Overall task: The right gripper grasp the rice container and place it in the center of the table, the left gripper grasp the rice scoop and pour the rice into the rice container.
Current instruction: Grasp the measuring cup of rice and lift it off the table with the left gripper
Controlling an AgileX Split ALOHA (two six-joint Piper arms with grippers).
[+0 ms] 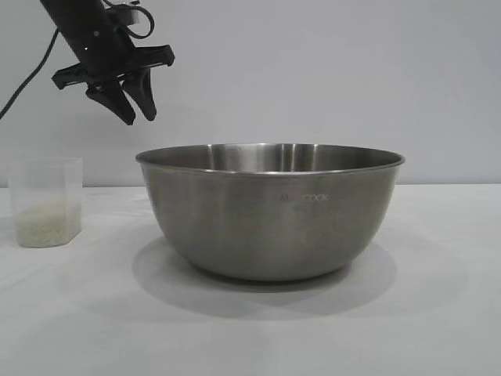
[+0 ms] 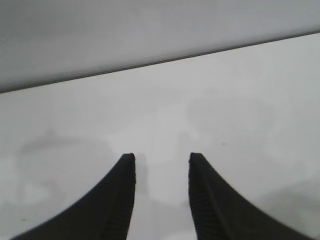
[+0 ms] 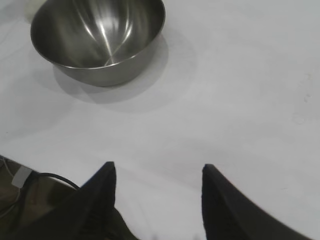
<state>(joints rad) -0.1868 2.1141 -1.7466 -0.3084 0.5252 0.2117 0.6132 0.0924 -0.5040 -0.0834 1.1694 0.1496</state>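
Observation:
The rice scoop has to be lifted to pour the rice, so next my left gripper goes down to the rice scoop's handle (image 1: pixel 23 178) and closes there.
The rice container (image 1: pixel 270 210), a large steel bowl, stands upright at the middle of the white table (image 1: pixel 438 313); it also shows empty in the right wrist view (image 3: pixel 100 37). The rice scoop (image 1: pixel 47 201), a frosted plastic cup, stands at the far left with rice filling over a third of it. My left gripper (image 1: pixel 135 108) hangs open and empty in the air, above and between scoop and bowl; its wrist view (image 2: pixel 161 159) shows only bare table. My right gripper (image 3: pixel 157 169) is open and empty, well back from the bowl, out of the exterior view.
A black cable and a white tag (image 3: pixel 22 176) lie at the table's edge beside my right gripper. The table's far edge meets a plain grey wall (image 2: pixel 150 30).

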